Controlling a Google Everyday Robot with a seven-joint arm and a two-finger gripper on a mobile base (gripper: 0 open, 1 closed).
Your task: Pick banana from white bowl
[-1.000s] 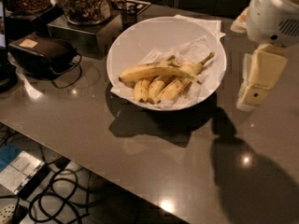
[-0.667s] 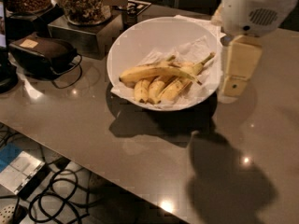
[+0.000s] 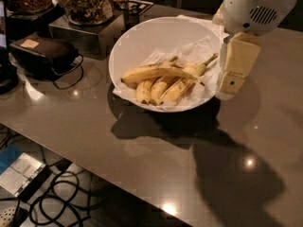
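Next, my gripper grabs the middle of the long single banana (image 3: 167, 71) lying across the top of the bunch in the white bowl.
The white bowl (image 3: 142, 41) stands on the dark table, lined with crumpled white paper. In it the long single banana (image 3: 156, 73) lies across the top of a bunch of shorter, speckled bananas (image 3: 163, 90). The gripper (image 3: 229, 85) hangs from the white arm housing at the upper right, just at the bowl's right rim, to the right of the bananas and not touching them. Only one cream-coloured finger face shows.
A black device with a cable (image 3: 45, 56) lies at the left. Glass jars of snacks (image 3: 87, 1) stand on a metal box at the back left. The table's front edge runs diagonally, with cables (image 3: 71, 197) on the floor below.
The arm and gripper have moved left, from well right of the bowl to its right rim. The bananas and bowl have not moved.
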